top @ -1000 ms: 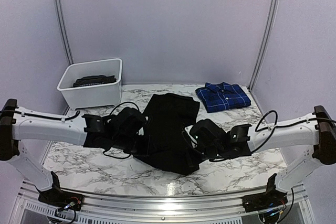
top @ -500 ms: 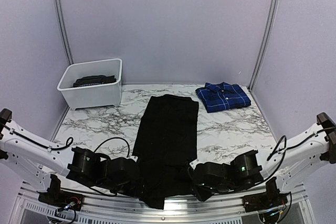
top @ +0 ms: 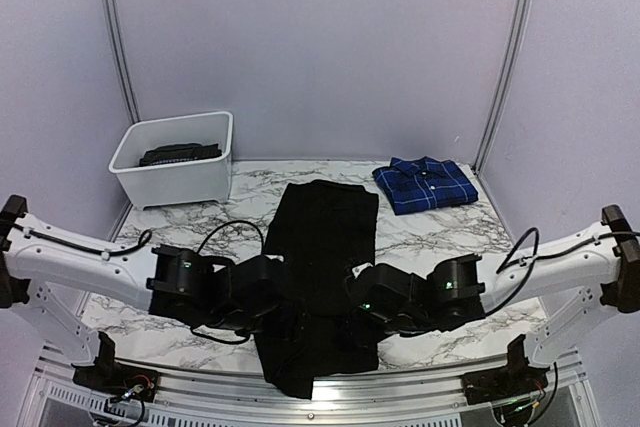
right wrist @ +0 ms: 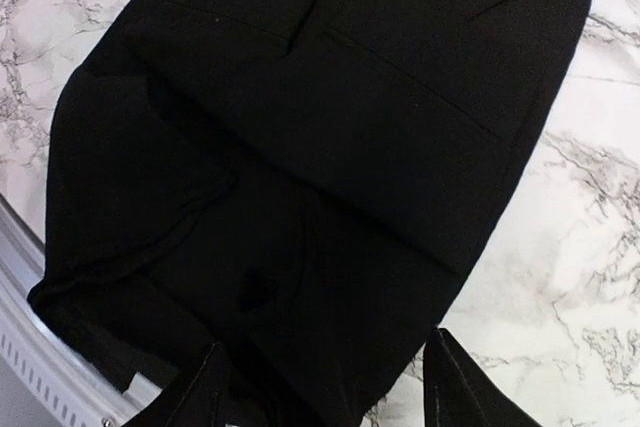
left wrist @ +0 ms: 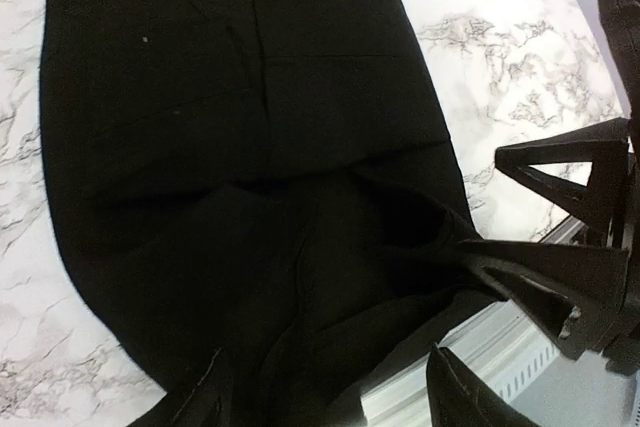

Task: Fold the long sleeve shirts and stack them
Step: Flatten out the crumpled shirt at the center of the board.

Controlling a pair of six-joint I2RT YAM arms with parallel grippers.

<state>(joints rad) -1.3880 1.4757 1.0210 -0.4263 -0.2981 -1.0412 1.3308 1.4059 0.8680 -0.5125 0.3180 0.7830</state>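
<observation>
The black shirt's near end is hanging rumpled and slanted over the front rail, so next my left gripper grabs the hem's corner [top: 291, 388] and straightens it before folding.
The black long sleeve shirt [top: 325, 232] lies as a long narrow strip down the middle of the marble table [top: 440, 237], and its near end hangs over the front edge. The dark blue plaid shirt [top: 425, 185] lies folded at the back right. My left gripper [top: 283, 294] hovers over the strip's left side and my right gripper [top: 360, 299] over its right side. In the left wrist view the gripper [left wrist: 330, 402] is open above the black cloth [left wrist: 250, 147]. In the right wrist view the gripper [right wrist: 330, 397] is open too, with cloth [right wrist: 330, 147] and bare marble beneath.
A white bin [top: 180, 185] with a dark garment inside stands at the back left. The metal front rail [top: 400, 392] runs under the hanging shirt end. Purple walls close in the table on three sides.
Both grippers pulled the black shirt's near end to the front edge, stretching it into a long strip. They then opened, let go and drew back over the table.
</observation>
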